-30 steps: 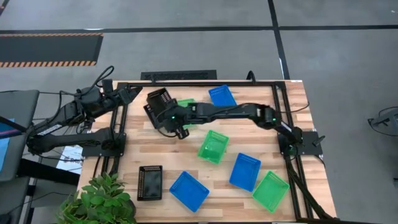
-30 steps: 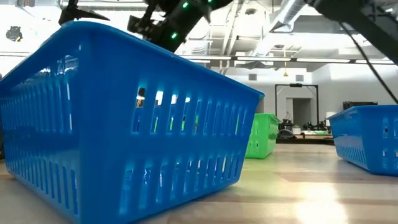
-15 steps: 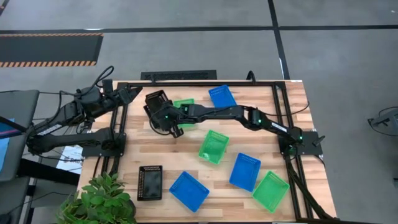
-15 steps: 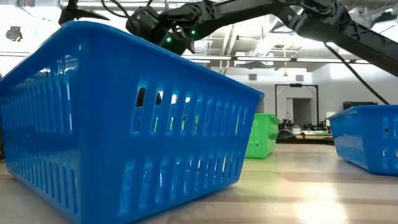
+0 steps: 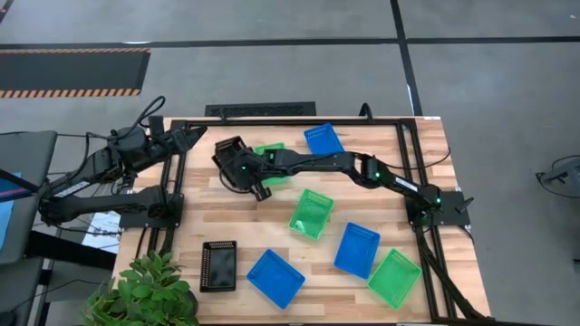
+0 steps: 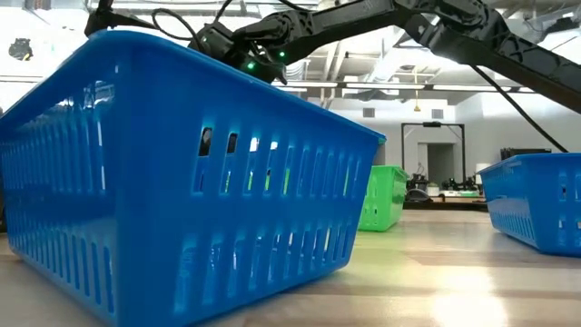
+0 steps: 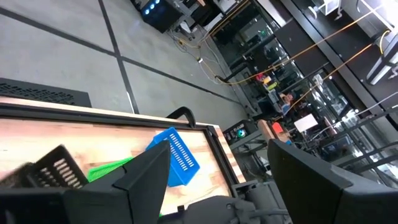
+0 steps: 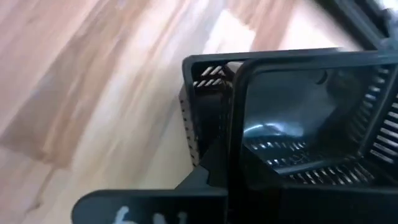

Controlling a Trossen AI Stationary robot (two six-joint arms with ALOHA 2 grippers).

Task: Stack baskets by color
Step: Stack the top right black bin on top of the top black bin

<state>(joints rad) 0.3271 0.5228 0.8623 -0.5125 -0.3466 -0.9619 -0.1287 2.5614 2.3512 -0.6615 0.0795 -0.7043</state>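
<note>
The black basket I hold slants off the rim of the black basket below, so I should open my right gripper, grip again on the upper basket's side [image 8: 234,124] and seat that basket inside.
My right gripper [image 5: 239,165] reaches across to the table's far left and is shut on a black basket [image 5: 227,151], which tilts low over another black basket. Just right of it lies a green basket [image 5: 269,149], then a blue basket [image 5: 323,139]. A second black basket [image 5: 218,265] rests flat near the front left. More green baskets [image 5: 310,213] [image 5: 393,277] and blue baskets [image 5: 356,249] [image 5: 275,277] lie scattered. My left gripper [image 5: 188,136] waits open above the table's far left corner. My right gripper holds the black basket by the side wall nearest the arm [image 8: 214,149], the wall pinched between its two fingers. The fingers slant down from the table's right side. The basket sits tilted in the hold, its open top [image 8: 311,118] facing the wrist camera.
A leafy plant [image 5: 145,294] stands off the front left corner. A dark metal frame [image 5: 290,119] runs along the table's edges. In the low view a blue basket [image 6: 182,182] fills the foreground and hides the held basket. Bare wood shows at mid left [image 5: 208,208].
My right gripper has gone down and a little toward the table's left edge, stretching the arm out, still shut on the black basket. The basket has sunk with it from a raised, steeper tilt to a low position over the far left of the table.
</note>
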